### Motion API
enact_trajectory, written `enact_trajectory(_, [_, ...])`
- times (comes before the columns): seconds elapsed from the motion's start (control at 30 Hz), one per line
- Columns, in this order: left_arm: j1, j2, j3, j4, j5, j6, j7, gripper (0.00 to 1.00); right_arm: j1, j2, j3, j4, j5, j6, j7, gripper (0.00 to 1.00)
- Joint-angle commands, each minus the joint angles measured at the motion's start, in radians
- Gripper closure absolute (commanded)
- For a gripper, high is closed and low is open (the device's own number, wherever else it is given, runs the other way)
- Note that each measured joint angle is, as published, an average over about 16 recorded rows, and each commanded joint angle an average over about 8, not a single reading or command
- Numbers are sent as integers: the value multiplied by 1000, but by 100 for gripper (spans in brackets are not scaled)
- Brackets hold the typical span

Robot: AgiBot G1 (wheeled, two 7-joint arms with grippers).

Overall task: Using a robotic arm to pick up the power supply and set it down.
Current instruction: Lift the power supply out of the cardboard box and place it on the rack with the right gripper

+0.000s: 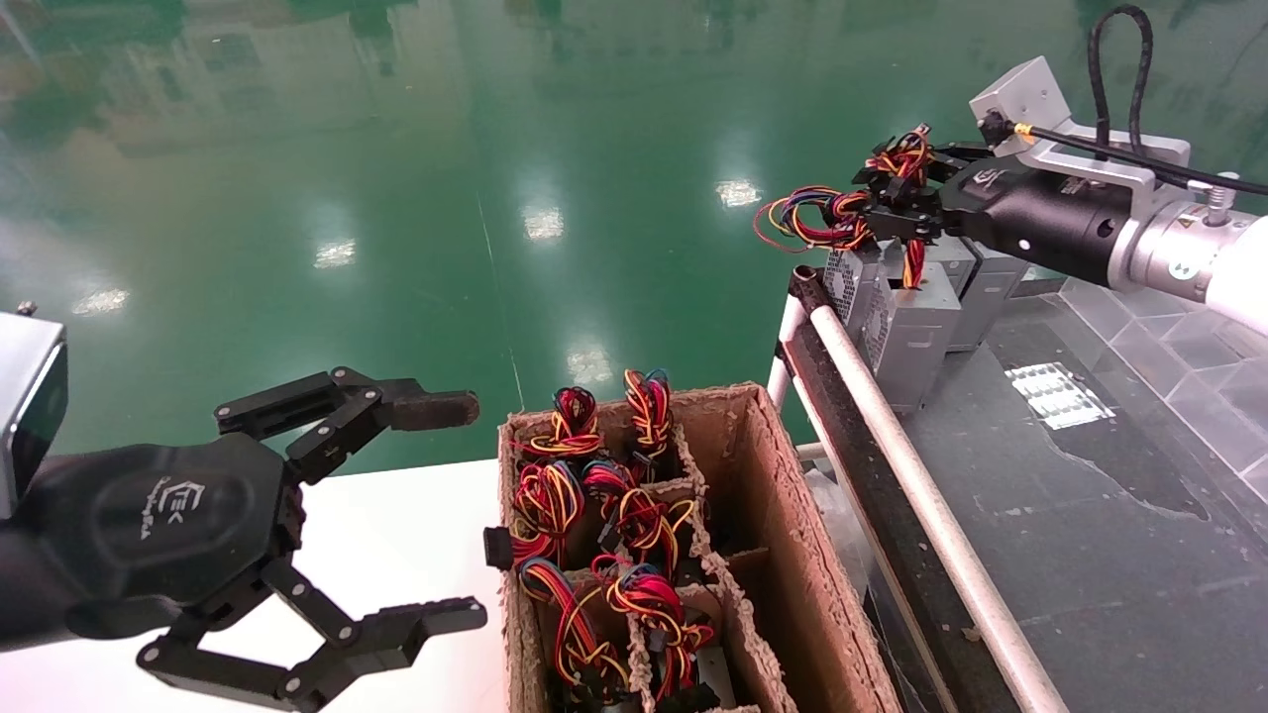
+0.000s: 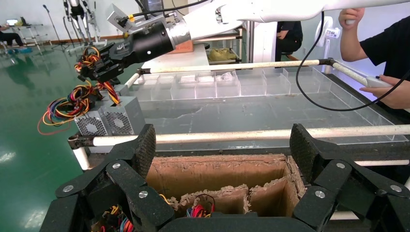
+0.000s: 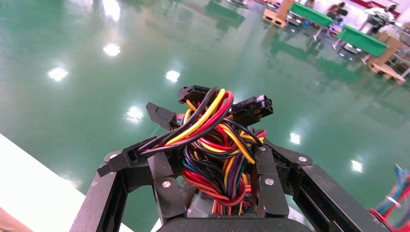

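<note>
My right hand needs to release the grey power supply on the dark table [image 1: 900, 402], between the white rail and the other power supplies.
My right gripper [image 1: 892, 193] is shut on the red, yellow and black wire bundle [image 3: 212, 145] of a grey power supply [image 1: 916, 332]. That box hangs upright under the bundle at the far end of the dark table [image 1: 1070, 555]; I cannot tell if it touches the surface. In the left wrist view the right gripper [image 2: 104, 65] holds the bundle above the vented box [image 2: 123, 116]. My left gripper [image 1: 471, 510] stays open and empty over the white surface, beside the cardboard box [image 1: 783, 515]. Its fingers [image 2: 145, 147] frame the box's compartments.
More grey power supplies [image 1: 991, 287] stand next to the held one. The divided cardboard box holds several wire-bundled units [image 1: 614, 515]. A white rail [image 1: 911, 475] edges the dark table. Clear trays [image 2: 270, 82] line its back, and a person's hand [image 2: 391, 92] is at the far side.
</note>
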Motion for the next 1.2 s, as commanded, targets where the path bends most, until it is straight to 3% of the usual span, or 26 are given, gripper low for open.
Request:
enact_trajectory(0.03, [0,0,0,0,0,0,0,0,1,-2,1,2,1,-13,1,100])
enact_trajectory(0.3, [0,0,0,0,0,0,0,0,-16,3,-4,-9,-5,-19,-8,100])
enact_trajectory(0.33, [0,0,0,0,0,0,0,0,-19,4,-4,-11,-6,-17,-8,96])
enact_trajectory(0.37, [0,0,0,0,0,0,0,0,-20,4,-5,-12,-6,-15,-8,89])
enact_trajectory(0.57, [0,0,0,0,0,0,0,0,-21,12,-6,-15,-8,-19,-2,14])
enact_trajectory(0.63, [0,0,0,0,0,0,0,0,-20,15,-5,-15,-8,-26,1,0])
enact_trajectory(1.2, [0,0,0,0,0,0,0,0,-13,30,-20,-14,-29,-79,25,0])
